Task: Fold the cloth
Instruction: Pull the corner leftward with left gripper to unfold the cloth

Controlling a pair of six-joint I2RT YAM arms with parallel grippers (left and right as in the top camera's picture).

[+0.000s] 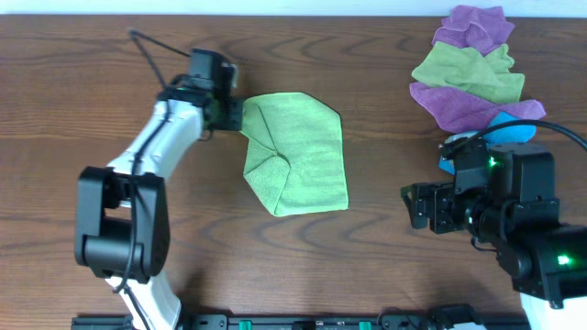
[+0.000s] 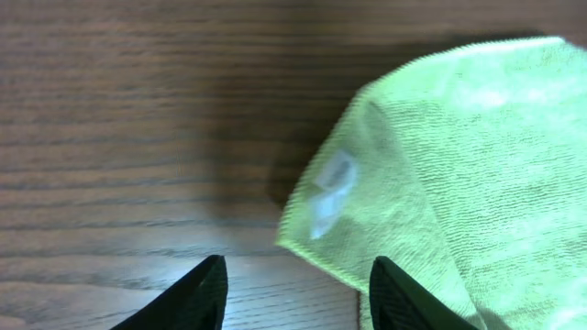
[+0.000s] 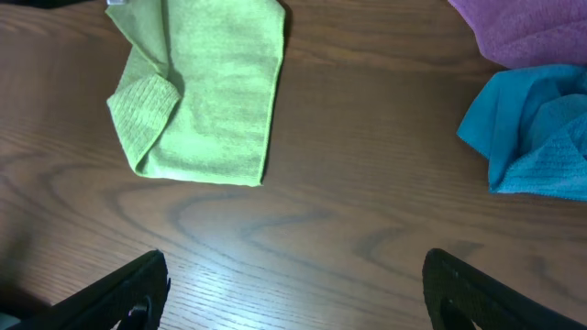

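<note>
The lime green cloth's side is turned in and creased, so my left gripper will grab the cloth's corner [image 2: 298, 236] by the white label and pull the cloth flat before folding it.
A lime green cloth [image 1: 298, 156] lies partly folded on the wooden table, its left side turned in over the middle. My left gripper [image 1: 235, 115] is open at the cloth's upper left corner; in the left wrist view [image 2: 298, 298] its fingers straddle the cloth's edge [image 2: 440, 174] near a white label [image 2: 330, 188], holding nothing. My right gripper [image 1: 415, 207] is open and empty, well to the right of the cloth. The right wrist view shows its fingers [image 3: 293, 293] over bare wood, with the green cloth [image 3: 206, 92] far ahead.
A pile of purple and green cloths [image 1: 472, 64] lies at the back right, with a blue cloth [image 1: 509, 128] just below it, close behind my right arm. The blue cloth [image 3: 537, 133] also shows in the right wrist view.
</note>
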